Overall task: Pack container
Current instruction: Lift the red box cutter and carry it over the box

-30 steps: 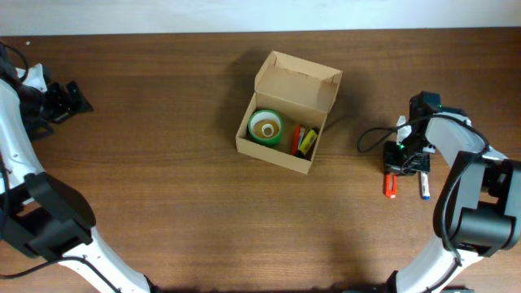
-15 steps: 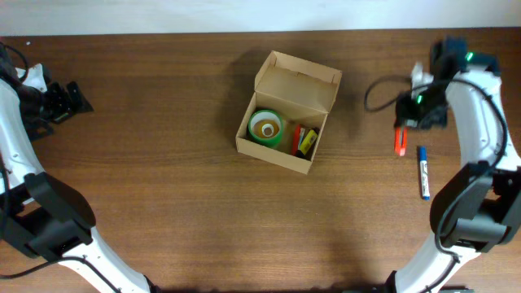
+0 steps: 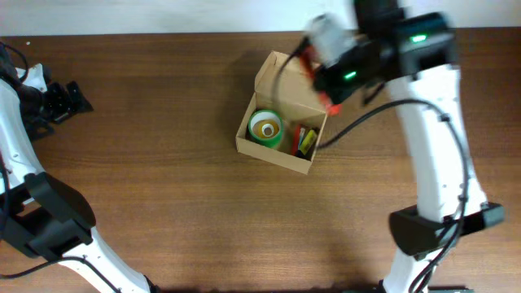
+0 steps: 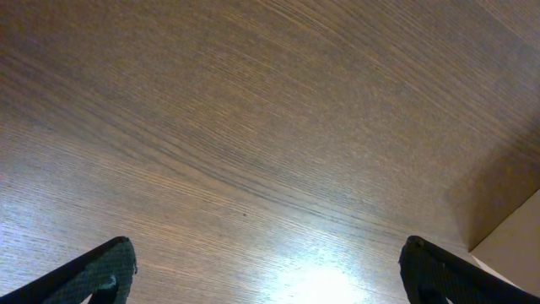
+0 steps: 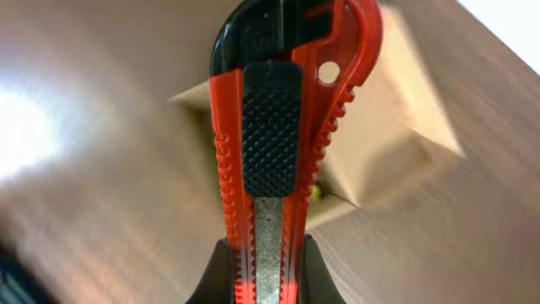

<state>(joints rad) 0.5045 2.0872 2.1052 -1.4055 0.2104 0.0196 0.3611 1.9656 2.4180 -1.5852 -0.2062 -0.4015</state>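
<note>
The robot's right gripper needs to release the red utility knife between the green tape roll and the box's front side (image 3: 263, 146). The knife is now over the box's back corner.
The container (image 3: 285, 114) is a tan cardboard box in the middle of the table, its flap lid standing open at the back. A green tape roll (image 3: 265, 127) and red and yellow items (image 3: 303, 140) lie inside. My right gripper (image 3: 326, 91) hangs blurred over the box's back right corner, shut on a red utility knife (image 3: 331, 103). In the right wrist view the knife (image 5: 270, 127) sticks out from the gripper (image 5: 259, 253), with the blurred container (image 5: 396, 127) behind it. My left gripper (image 3: 67, 101) is open at the far left, with nothing between its fingers (image 4: 101, 270).
Bare wood shows under the left gripper (image 4: 266, 274). The right arm (image 3: 435, 138) stretches from the front right across the table to the box, and its cable (image 3: 358, 122) loops beside the box's right side.
My right gripper has lifted the red knife from the table's right side and swung it left and back, to above the container. The left arm has not moved.
</note>
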